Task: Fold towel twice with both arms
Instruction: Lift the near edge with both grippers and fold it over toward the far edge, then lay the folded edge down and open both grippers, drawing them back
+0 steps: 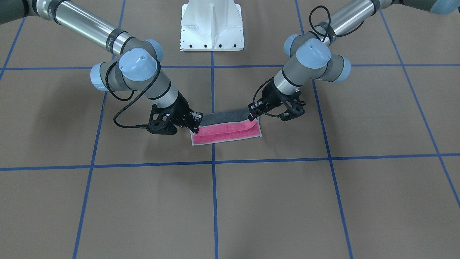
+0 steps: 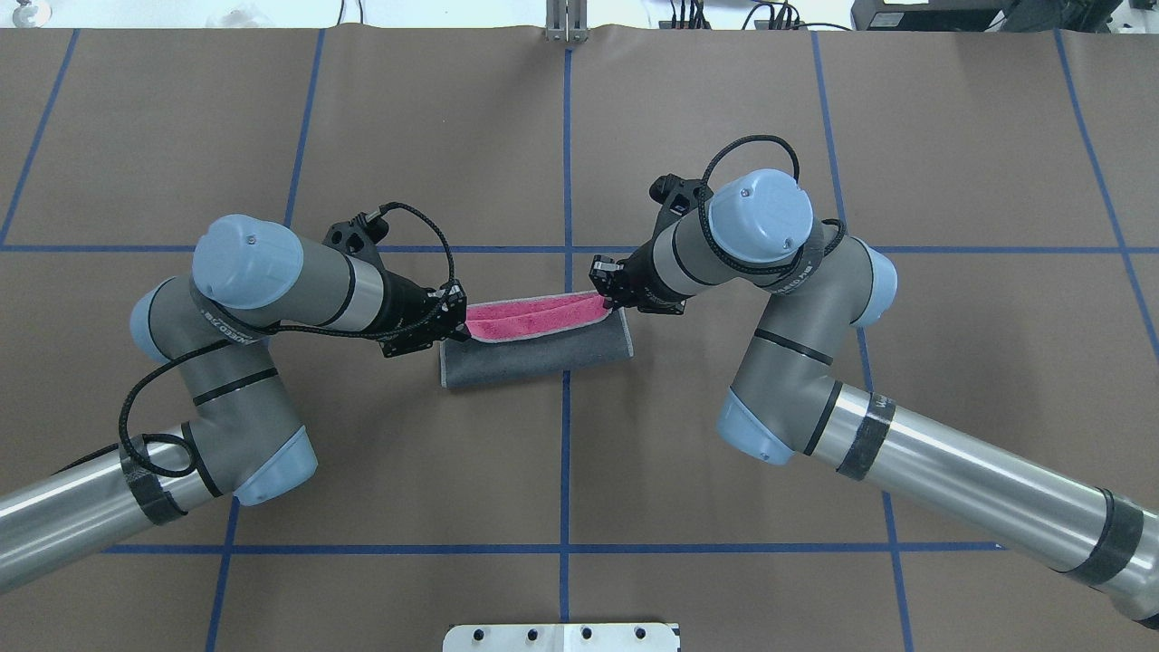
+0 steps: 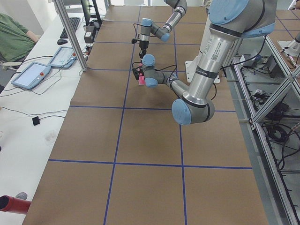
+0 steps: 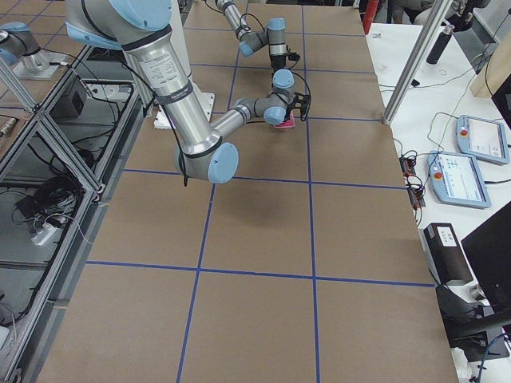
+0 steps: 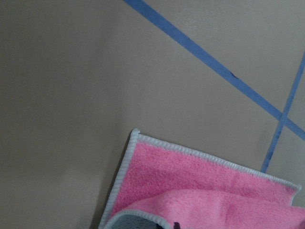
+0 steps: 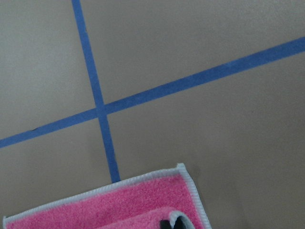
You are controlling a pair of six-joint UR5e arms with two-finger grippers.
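Next, I release the towel's lifted fold with my right gripper on the pink side, just inside the towel's far corner (image 1: pixel 195 140) (image 6: pixel 182 179).
The towel (image 2: pixel 534 319) lies at the table's middle, partly folded. Its pink face shows along the far side and its grey face (image 2: pixel 534 359) is turned up on the side nearer the robot. My left gripper (image 2: pixel 460 324) is shut on the towel's left corner, held low over the table. My right gripper (image 2: pixel 605 295) is shut on the right corner. In the front-facing view the left gripper (image 1: pixel 252 115) is on the view's right and the right gripper (image 1: pixel 196 126) on its left, with the towel (image 1: pixel 226 133) between them. Both wrist views show a pink corner (image 5: pixel 190 181) (image 6: pixel 143 200) with a lifted fold over it.
The white pedestal base (image 1: pixel 212 25) stands behind the towel on the robot's side. Blue tape lines (image 2: pixel 567 163) grid the brown table. A desk with tablets (image 3: pixel 33 75) and a seated person runs along the far side.
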